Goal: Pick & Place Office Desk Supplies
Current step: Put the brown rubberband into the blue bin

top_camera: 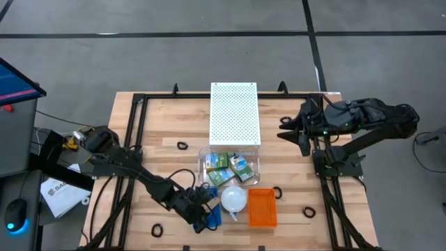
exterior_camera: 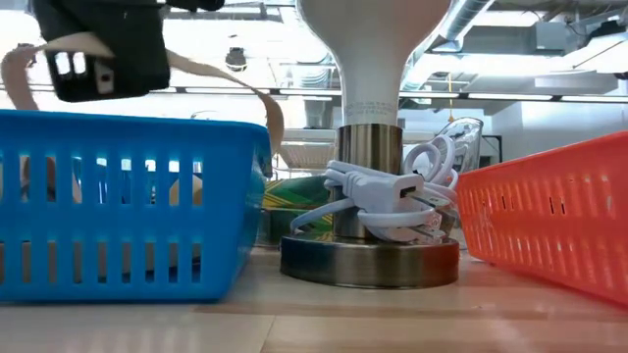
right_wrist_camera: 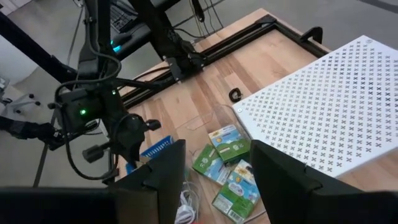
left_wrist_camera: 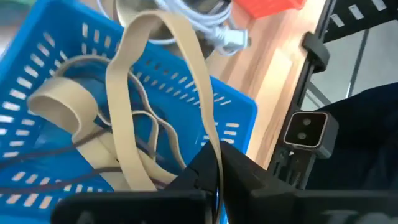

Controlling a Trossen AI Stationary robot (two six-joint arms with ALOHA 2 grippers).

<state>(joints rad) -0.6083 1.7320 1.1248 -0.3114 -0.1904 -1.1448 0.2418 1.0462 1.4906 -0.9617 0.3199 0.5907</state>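
Note:
My left gripper should take the tan band's loop near its bend (left_wrist_camera: 155, 17) and draw it inside, as that loop reaches past the blue basket's rim beside the lamp.
My left gripper (left_wrist_camera: 217, 169) hangs over the blue basket (left_wrist_camera: 43, 74) at the table's near edge, shut on a wide tan rubber band (left_wrist_camera: 186, 56). More tan bands (left_wrist_camera: 59, 102) lie in the basket. In the low view the gripper (exterior_camera: 98, 49) sits above the basket's rim (exterior_camera: 128, 123). Yellow-and-green crayon boxes (top_camera: 228, 167) lie in a clear tray. Black loops (top_camera: 182, 146) (top_camera: 307, 211) lie on the wood. My right gripper (top_camera: 287, 131) is raised at the far right, open and holding nothing (right_wrist_camera: 214, 171). My left gripper pinches the wide tan band between its two fingers, at one spot on the flat strip (left_wrist_camera: 213, 152). The fingers slant down from the table's left side. The rest of the band stands out beyond the fingers as an open loop (left_wrist_camera: 146, 22) over the basket.
A white lamp (top_camera: 233, 199) with a steel base (exterior_camera: 368, 260) and a coiled white cable (exterior_camera: 388, 196) stands right of the blue basket. An orange basket (top_camera: 263, 208) is just right of the lamp. A white perforated board (top_camera: 235, 113) lies at the table's far middle. Black frame rails edge the table.

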